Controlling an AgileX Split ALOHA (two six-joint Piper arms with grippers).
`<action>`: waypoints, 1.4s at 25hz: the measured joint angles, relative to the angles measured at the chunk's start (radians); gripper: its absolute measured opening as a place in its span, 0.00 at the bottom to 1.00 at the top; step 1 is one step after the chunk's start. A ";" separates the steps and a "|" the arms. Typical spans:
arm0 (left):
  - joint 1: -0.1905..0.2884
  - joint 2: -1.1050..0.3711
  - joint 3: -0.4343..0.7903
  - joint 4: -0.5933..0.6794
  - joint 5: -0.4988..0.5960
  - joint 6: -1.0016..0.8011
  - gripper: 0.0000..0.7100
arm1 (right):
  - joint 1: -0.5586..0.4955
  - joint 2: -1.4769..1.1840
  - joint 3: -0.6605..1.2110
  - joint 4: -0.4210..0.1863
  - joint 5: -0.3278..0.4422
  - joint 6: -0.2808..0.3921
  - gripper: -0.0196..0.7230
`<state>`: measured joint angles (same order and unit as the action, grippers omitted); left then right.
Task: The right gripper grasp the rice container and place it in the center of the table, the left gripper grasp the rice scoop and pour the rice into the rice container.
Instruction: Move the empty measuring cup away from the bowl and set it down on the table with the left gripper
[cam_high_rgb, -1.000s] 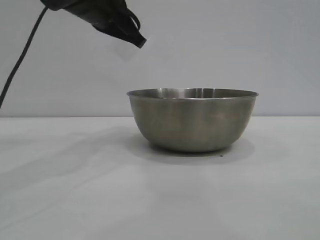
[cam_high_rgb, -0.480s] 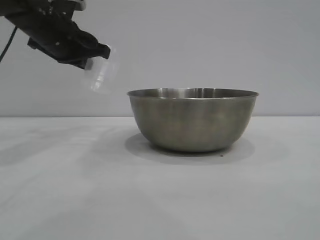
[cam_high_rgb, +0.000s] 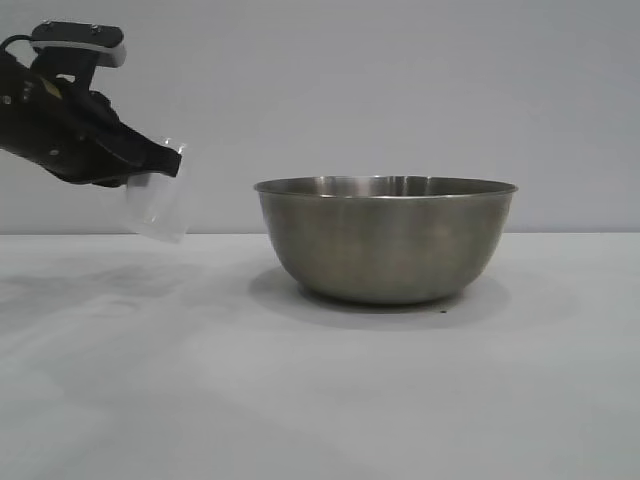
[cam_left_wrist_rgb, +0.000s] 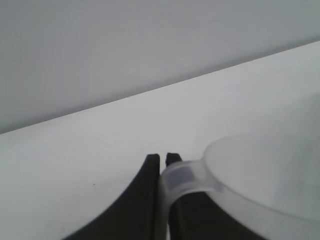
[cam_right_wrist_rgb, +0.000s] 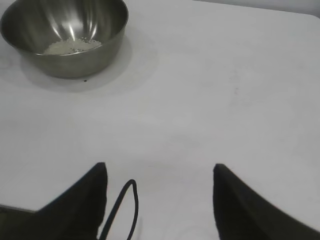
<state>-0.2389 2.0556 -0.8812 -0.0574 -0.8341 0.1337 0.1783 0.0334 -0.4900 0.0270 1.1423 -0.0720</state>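
I will set the rice scoop upright on the bare white table (cam_high_rgb: 155, 287) next to the steel rice container, in the spot that is below my left gripper.
The steel rice container (cam_high_rgb: 386, 240) stands on the white table (cam_high_rgb: 150, 380), and whitish rice (cam_right_wrist_rgb: 70, 46) lies in the bottom of the rice container (cam_right_wrist_rgb: 65, 35). To its left my left gripper (cam_high_rgb: 165, 160) hangs above the table, shut on the handle of the translucent rice scoop (cam_high_rgb: 158, 205). In the left wrist view my left gripper (cam_left_wrist_rgb: 163, 158) pinches the rice scoop's handle (cam_left_wrist_rgb: 182, 177); no rice shows in the cup. My right gripper (cam_right_wrist_rgb: 160, 170) stands open and holds nothing, well back from the container; it is out of the exterior view.
A grey wall rises behind the table. A thin black cable loop (cam_right_wrist_rgb: 125, 205) shows between the right fingers. Bare tabletop (cam_right_wrist_rgb: 225, 100) lies around the bowl and in front of it.
My left gripper has come down and swung away to the left from beside the bowl's rim, carrying the scoop with it. The bowl has not moved.
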 joint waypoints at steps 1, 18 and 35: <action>0.006 -0.001 0.015 0.005 -0.022 -0.013 0.00 | 0.000 0.000 0.000 0.000 0.000 0.000 0.63; 0.076 0.178 0.108 0.114 -0.299 -0.100 0.00 | 0.000 0.000 0.000 0.000 0.000 0.002 0.63; 0.076 0.180 0.145 0.181 -0.303 -0.103 0.33 | 0.000 0.000 0.000 0.000 0.000 0.002 0.63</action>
<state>-0.1632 2.2355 -0.7366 0.1241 -1.1367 0.0303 0.1783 0.0334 -0.4900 0.0270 1.1423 -0.0701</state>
